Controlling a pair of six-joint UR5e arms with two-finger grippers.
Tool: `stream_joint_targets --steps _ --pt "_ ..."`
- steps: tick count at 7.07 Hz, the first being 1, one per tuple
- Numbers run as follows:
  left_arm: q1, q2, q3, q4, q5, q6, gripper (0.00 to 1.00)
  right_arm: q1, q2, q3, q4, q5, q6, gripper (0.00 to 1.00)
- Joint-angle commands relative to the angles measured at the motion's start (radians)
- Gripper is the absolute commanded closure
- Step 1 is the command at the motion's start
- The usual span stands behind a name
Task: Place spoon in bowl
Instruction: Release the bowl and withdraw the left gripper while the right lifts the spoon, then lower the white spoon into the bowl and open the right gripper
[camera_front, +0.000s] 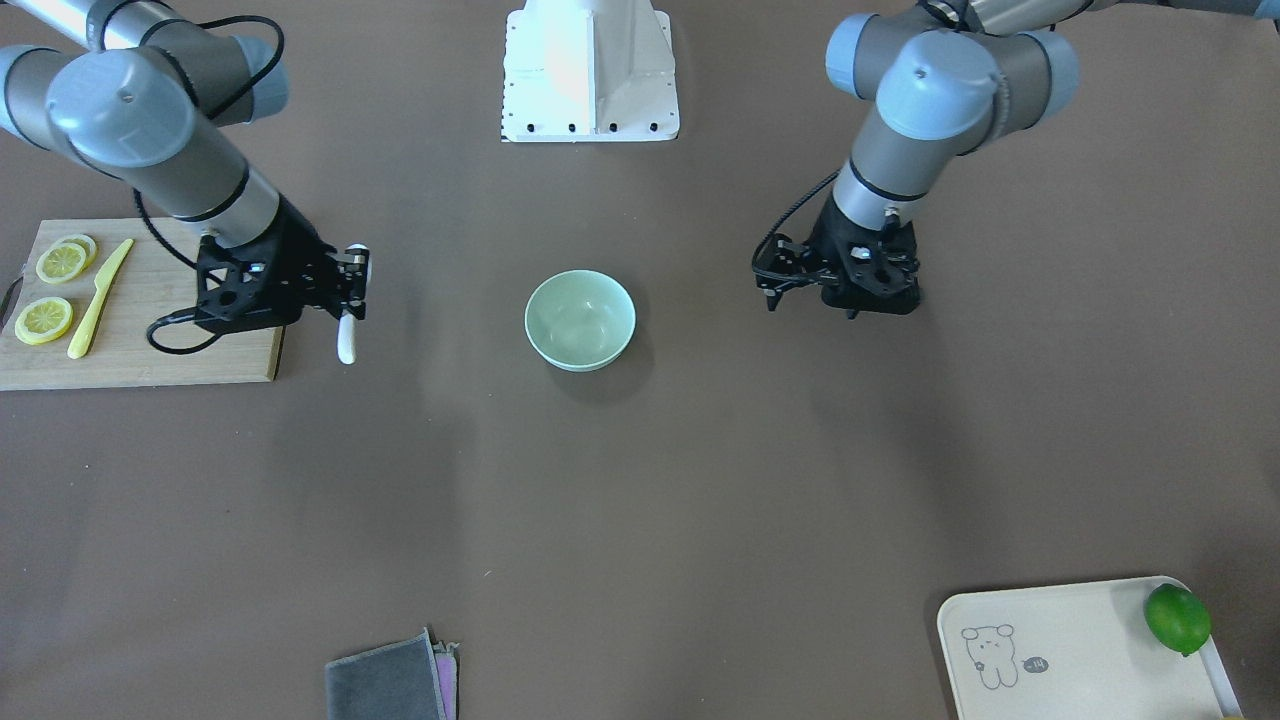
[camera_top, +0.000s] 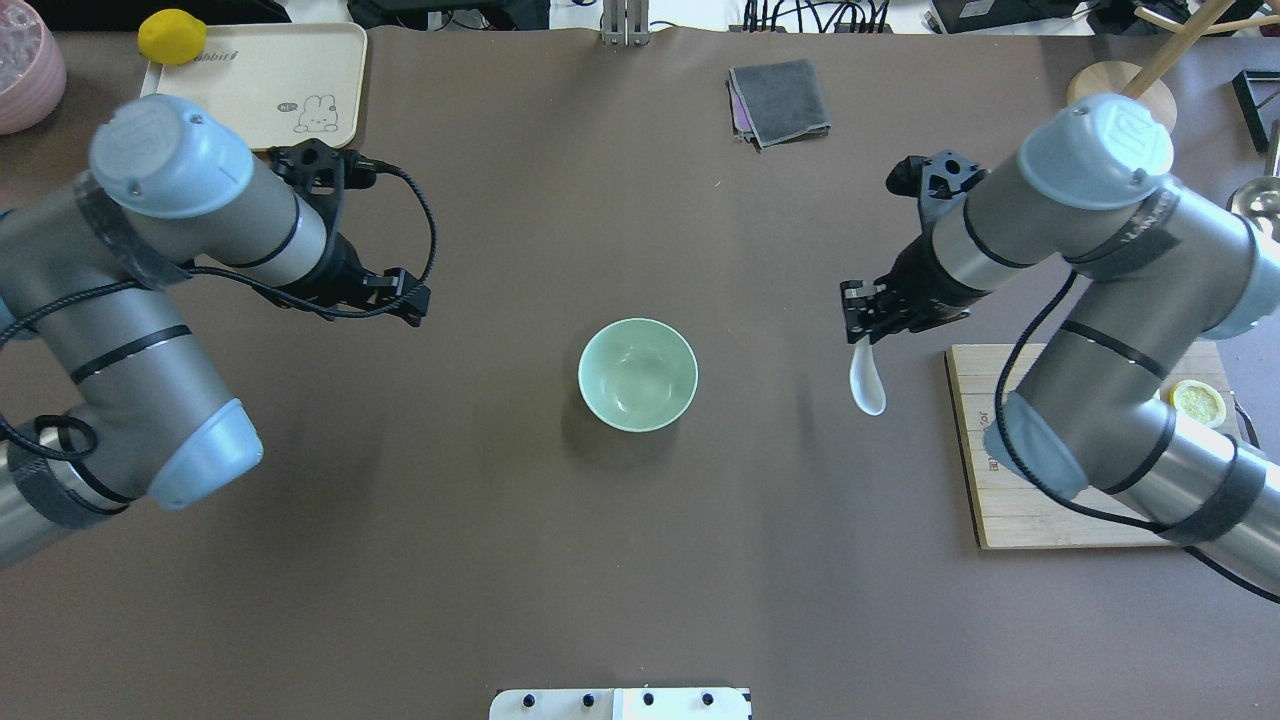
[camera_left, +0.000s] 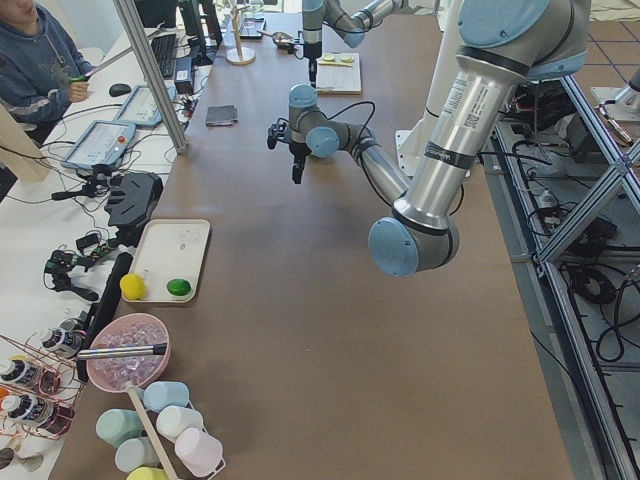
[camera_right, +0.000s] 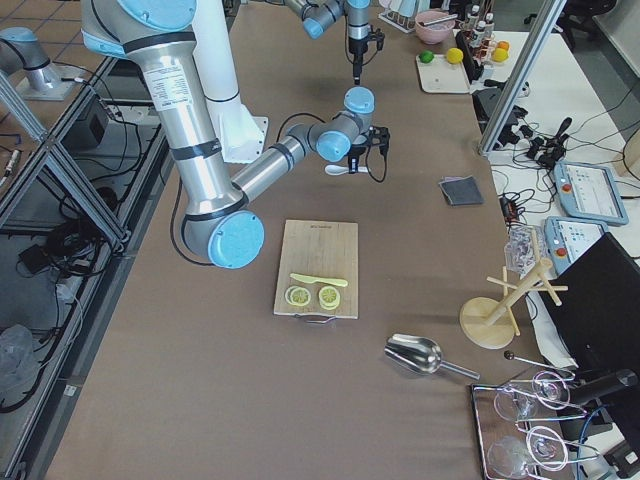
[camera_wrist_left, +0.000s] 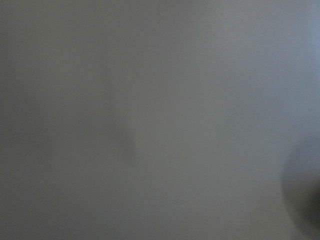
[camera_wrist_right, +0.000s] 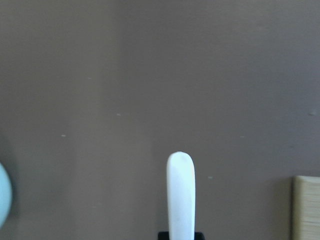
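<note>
I need to use my right gripper to put the white spoon, now hanging above the table, down inside the mint-green bowl (camera_front: 563, 334), toward the side by the cutting board.
The mint-green bowl (camera_front: 580, 320) stands empty at the table's middle; it also shows in the overhead view (camera_top: 638, 374). My right gripper (camera_front: 350, 300) is shut on the handle of the white spoon (camera_front: 346, 340) and holds it above the table, between the bowl and the cutting board. In the overhead view the spoon (camera_top: 866, 385) hangs from the gripper (camera_top: 860, 335), well to the right of the bowl. The right wrist view shows the spoon (camera_wrist_right: 180, 195) over bare table, with the bowl's edge (camera_wrist_right: 4, 195) at far left. My left gripper (camera_front: 775, 285) hovers on the bowl's other side, empty, and is open.
A wooden cutting board (camera_front: 170, 350) under my right arm carries lemon slices (camera_front: 44, 320) and a yellow knife (camera_front: 100, 298). A white tray (camera_front: 1060, 650) with a lime (camera_front: 1178, 618) sits at the front corner. A folded grey cloth (camera_front: 390, 680) lies at the front edge.
</note>
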Motion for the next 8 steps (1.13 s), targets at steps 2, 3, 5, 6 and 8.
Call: stream_joint_targets --steps 2,3,5,6,8 --pt "-0.159 0.132 -0.011 -0.005 -0.074 0.241 0.02 -0.141 0.306 -0.197 -0.034 -0.185 0.214 1.0" --pt "-0.163 0.133 -0.009 -0.005 -0.074 0.244 0.02 -0.167 0.332 -0.224 -0.032 -0.264 0.263 1.0" --pt "-0.163 0.136 -0.009 -0.004 -0.072 0.244 0.02 -0.195 0.333 -0.229 -0.026 -0.329 0.322 1.0" --pt "-0.163 0.139 -0.011 -0.004 -0.072 0.244 0.02 -0.237 0.333 -0.24 -0.023 -0.405 0.343 1.0" --pt "-0.164 0.139 -0.009 -0.004 -0.072 0.244 0.02 -0.252 0.332 -0.238 -0.022 -0.415 0.348 0.87"
